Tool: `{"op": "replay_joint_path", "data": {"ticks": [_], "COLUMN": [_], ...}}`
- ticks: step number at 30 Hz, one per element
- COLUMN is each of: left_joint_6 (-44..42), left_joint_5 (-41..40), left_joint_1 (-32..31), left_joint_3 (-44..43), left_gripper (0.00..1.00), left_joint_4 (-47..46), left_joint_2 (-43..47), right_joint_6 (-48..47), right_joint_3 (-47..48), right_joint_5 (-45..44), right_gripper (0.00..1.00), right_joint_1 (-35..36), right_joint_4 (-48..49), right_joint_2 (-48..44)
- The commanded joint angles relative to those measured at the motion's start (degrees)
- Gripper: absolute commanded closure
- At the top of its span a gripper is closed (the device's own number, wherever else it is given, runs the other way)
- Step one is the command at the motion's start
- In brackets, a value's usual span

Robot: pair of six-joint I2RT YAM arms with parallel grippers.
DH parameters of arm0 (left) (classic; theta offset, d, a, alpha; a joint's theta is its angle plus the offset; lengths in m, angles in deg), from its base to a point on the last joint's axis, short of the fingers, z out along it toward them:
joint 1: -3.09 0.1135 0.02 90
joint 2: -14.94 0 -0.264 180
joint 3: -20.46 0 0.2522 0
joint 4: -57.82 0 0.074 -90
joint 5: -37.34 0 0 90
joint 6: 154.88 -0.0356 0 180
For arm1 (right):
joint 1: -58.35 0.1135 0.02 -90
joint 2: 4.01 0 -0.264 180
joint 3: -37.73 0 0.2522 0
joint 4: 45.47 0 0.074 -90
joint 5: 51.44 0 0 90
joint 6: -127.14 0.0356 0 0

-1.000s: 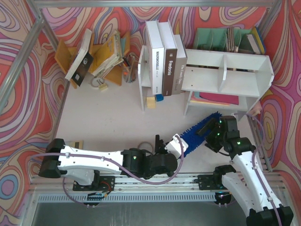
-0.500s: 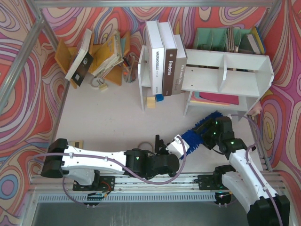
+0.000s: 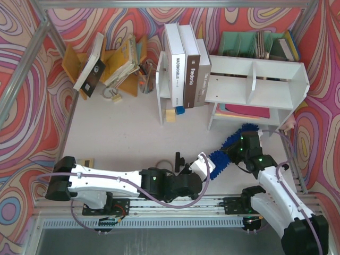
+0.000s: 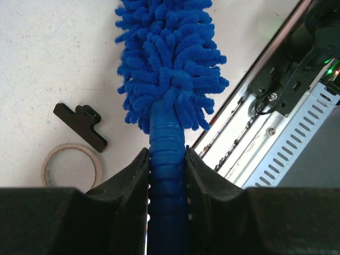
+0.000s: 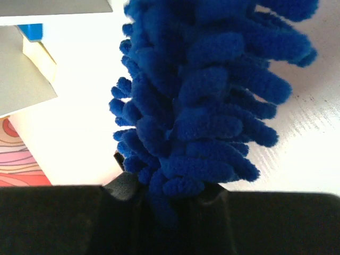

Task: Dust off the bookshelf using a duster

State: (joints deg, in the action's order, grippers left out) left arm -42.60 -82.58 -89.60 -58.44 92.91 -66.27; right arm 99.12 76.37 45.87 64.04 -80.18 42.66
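The robot's left gripper holds the duster's handle too far below the fluffy head, so it should take a new grip on the handle's top end (image 4: 165,118) while the right gripper steadies the duster's head.
The blue fluffy duster (image 3: 232,142) lies aslant over the table in front of the white bookshelf (image 3: 276,79), its tip near the shelf's legs. My left gripper (image 3: 202,162) is shut on the ribbed blue handle (image 4: 167,154), and the fluffy head (image 4: 169,64) stretches away from it. Further up the duster, my right gripper (image 3: 237,149) has its jaws pressed into the chenille head (image 5: 207,101). In the right wrist view the fluff fills the gap and hides the right gripper's (image 5: 170,194) fingertips.
A black binder clip (image 4: 79,125) and a tape ring (image 4: 71,167) lie left of the handle. Tall books (image 3: 185,66) stand left of the bookshelf, small blocks (image 3: 175,113) below them. A teal organizer (image 3: 249,45) stands behind, a yellow book rack (image 3: 114,61) at back left. The metal base rail (image 4: 276,122) runs along the front.
My right gripper has slid left along the duster and closed on its fluffy head. The duster's tip has swung slightly toward the shelf. The left gripper keeps its hold.
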Motion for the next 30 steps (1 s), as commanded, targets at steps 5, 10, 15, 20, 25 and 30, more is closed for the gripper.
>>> {"op": "replay_joint_path", "data": {"ticks": [5, 10, 15, 20, 25, 30], "left_joint_6": [0.53, 0.92, 0.83, 0.71, 0.32, 0.78], "left_joint_5": [5.59, 14.33, 17.19, 20.57, 20.94, 20.71], "left_joint_1": [2.01, 5.19, 7.05, 8.53, 8.64, 8.63], "left_joint_3": [-0.62, -1.48, -3.23, -4.84, -6.49, -6.4], "left_gripper": [0.53, 0.26, 0.22, 0.35, 0.59, 0.86], "left_joint_4": [5.45, 6.37, 7.22, 7.99, 9.34, 9.64], "left_joint_2": [-0.01, -1.72, -5.03, -8.39, -11.0, -11.16], "right_joint_6": [-0.06, 2.82, 4.51, 4.16, 4.14, 4.2], "right_joint_3": [3.97, 4.75, 6.7, 9.16, 9.7, 10.23], "right_joint_5": [-3.6, -3.06, -2.58, -3.38, -4.14, -4.93], "right_gripper": [0.87, 0.91, 0.95, 0.95, 0.96, 0.95], "right_joint_1": [0.72, 0.82, 0.86, 0.94, 0.92, 0.9], "right_joint_4": [-8.54, -10.37, -12.02, -13.37, -13.83, -14.38], "right_joint_2": [-7.9, -11.95, -13.29, -14.23, -14.46, -15.41]}}
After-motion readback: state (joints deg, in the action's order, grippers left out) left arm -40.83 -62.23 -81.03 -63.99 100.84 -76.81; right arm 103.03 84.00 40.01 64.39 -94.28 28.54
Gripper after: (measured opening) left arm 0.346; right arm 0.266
